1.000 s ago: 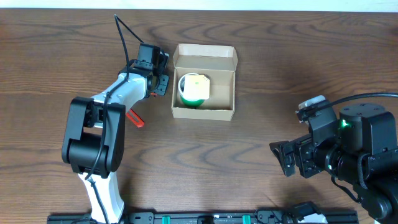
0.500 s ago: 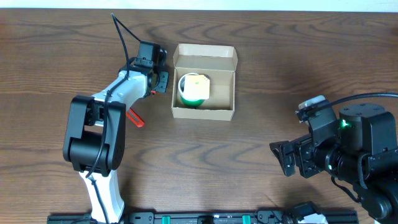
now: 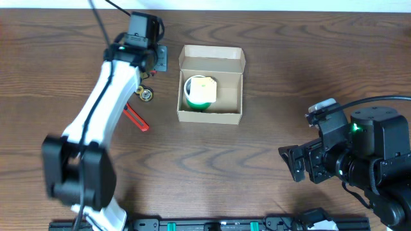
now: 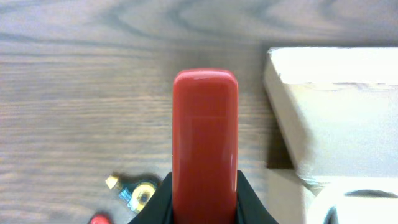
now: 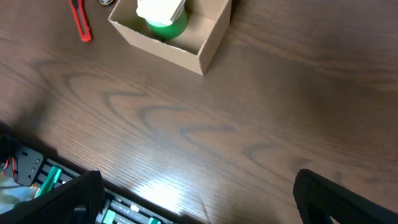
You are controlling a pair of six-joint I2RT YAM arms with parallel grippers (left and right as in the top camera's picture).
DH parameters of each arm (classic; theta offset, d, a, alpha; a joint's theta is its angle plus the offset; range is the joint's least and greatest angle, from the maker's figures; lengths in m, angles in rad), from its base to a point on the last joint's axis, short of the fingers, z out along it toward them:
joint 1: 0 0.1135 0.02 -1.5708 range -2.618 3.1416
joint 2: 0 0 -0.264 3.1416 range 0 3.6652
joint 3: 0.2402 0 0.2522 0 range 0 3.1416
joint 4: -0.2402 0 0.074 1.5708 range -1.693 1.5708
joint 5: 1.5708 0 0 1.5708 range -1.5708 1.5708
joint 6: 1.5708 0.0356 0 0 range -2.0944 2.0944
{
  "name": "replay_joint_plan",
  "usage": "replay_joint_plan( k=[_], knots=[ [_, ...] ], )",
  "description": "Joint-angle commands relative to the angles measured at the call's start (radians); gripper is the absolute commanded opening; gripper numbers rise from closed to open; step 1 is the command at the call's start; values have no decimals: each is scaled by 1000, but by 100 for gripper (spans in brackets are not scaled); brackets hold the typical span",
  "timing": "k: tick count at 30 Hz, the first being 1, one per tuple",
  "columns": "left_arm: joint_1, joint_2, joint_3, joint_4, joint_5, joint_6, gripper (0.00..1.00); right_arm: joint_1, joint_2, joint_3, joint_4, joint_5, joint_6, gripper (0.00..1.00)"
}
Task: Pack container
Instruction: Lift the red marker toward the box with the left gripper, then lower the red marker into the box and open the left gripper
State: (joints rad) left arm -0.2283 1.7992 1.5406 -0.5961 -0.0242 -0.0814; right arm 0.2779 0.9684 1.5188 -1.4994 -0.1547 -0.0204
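Next, my left gripper releases the red oblong object on the bare box's bottom beside the tape roll point(image 3: 227, 94).
The container point(image 3: 210, 114) is an open tan cardboard box with its flap standing at the far side. A green and white tape roll point(image 3: 199, 92) lies in its left half. My left gripper point(image 3: 156, 59) hovers just left of the box's far left corner. In the left wrist view the left gripper point(image 4: 205, 198) is shut on a red oblong object point(image 4: 205, 124), with the box wall point(image 4: 292, 124) to its right. My right gripper point(image 3: 297, 163) is open and empty at the near right, far from the box; it also shows in the right wrist view point(image 5: 199, 202).
A red-handled tool point(image 3: 136, 119) and a small gold and black item point(image 3: 146, 94) lie on the wooden table left of the box. Both show in the left wrist view, the gold item point(image 4: 138, 191) below left of the jaws. A black rail point(image 3: 218, 224) runs along the near edge.
My left arm has risen and swung toward the far edge, carrying the red object. The small gold item that it covered now shows. The right arm has not moved.
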Motion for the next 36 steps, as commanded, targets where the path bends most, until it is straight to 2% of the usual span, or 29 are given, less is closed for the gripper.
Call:
replay_joint_plan(
  k=[1,5,10,15,22,36],
  knots=[
    [-39,-130,27,-57,-9,-88,6,-4,0,0,-1,9,-19,99],
    [-128,-206,27,-127,-8,-169,6,-4,0,0,-1,9,-19,99],
    [-283,-197,20,-132,-14,-335,6,-4,0,0,-1,9,-19,99],
    [-427,-128,14,-90,-150,-511,6,-4,0,0,-1,9,-19,99],
    [-537,-19,14,-50,-175,-598,6,-4,0,0,-1,9,-19,99],
    [-551,137,14,39,-189,-605,6,-4,0,0,-1,9,-19,99]
  ],
)
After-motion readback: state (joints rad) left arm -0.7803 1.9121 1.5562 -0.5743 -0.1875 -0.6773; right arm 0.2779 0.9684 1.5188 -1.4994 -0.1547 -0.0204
